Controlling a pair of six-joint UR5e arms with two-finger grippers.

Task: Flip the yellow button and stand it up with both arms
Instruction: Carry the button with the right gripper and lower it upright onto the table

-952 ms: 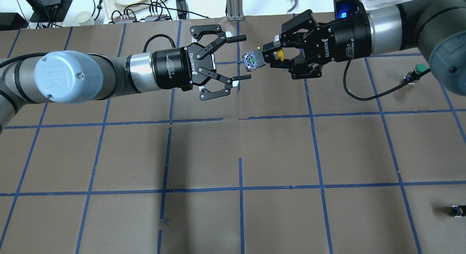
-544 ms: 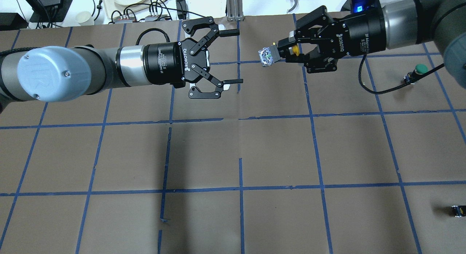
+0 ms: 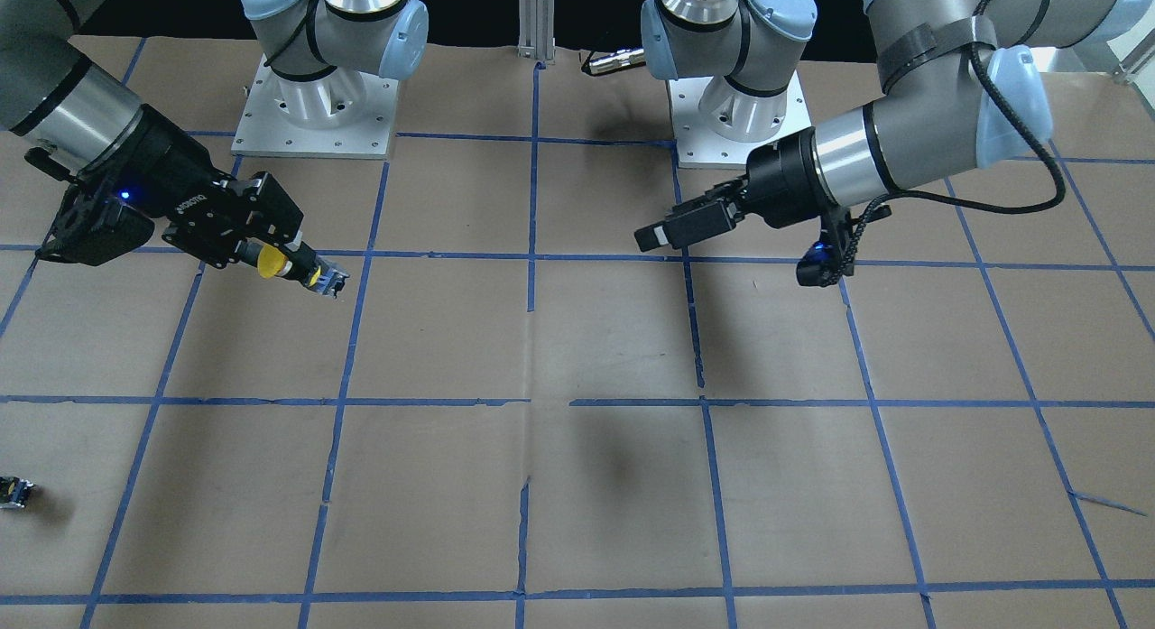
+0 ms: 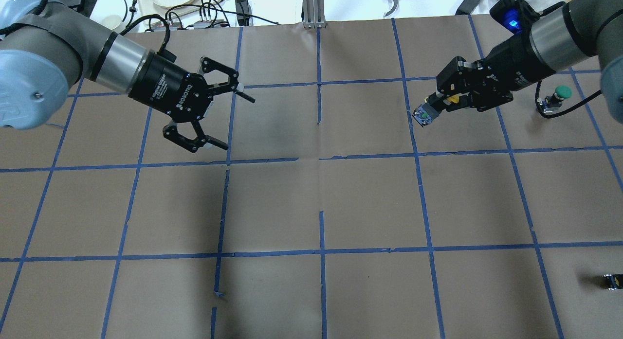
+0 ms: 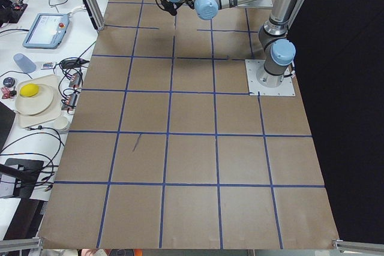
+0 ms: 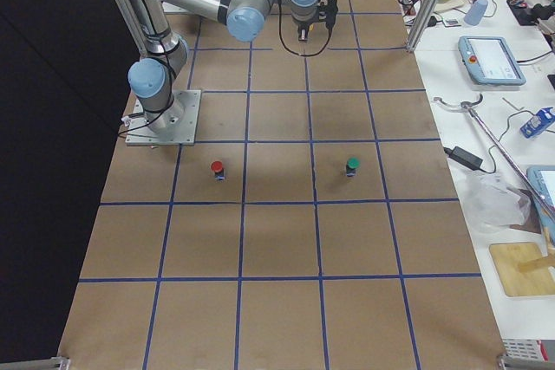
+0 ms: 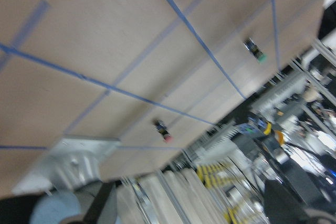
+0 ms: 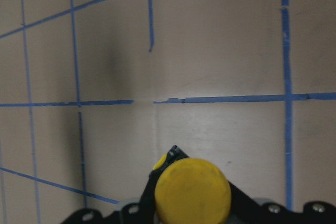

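Next, my right gripper puts the yellow button down in the blue-taped square, just robot-side of the small dark switch part [image 3: 88, 303].
My right gripper [image 4: 440, 105] is shut on the yellow button [image 4: 450, 99], just below its cap. The black-and-silver switch body [image 4: 424, 114] sticks out past the fingertips, tilted down toward the brown paper. The front-facing view shows the same grip, with the yellow button [image 3: 269, 262] at the left. In the right wrist view the yellow cap [image 8: 192, 190] fills the bottom edge. My left gripper [image 4: 238, 123] is open and empty, far off to the left over the table [image 4: 321, 198]. It also shows in the front-facing view [image 3: 663, 234].
A green-capped button [image 4: 559, 93] stands at the right, just beyond my right gripper. The dark body of a red-capped button shows near the front right edge. The red-capped button [image 6: 217, 167] stands near the robot's base. Cables and dishes lie beyond the far edge.
The two grippers have drawn apart. My right gripper carried the yellow button to the right and tilted it downward. My left gripper swung back to the left, still open.
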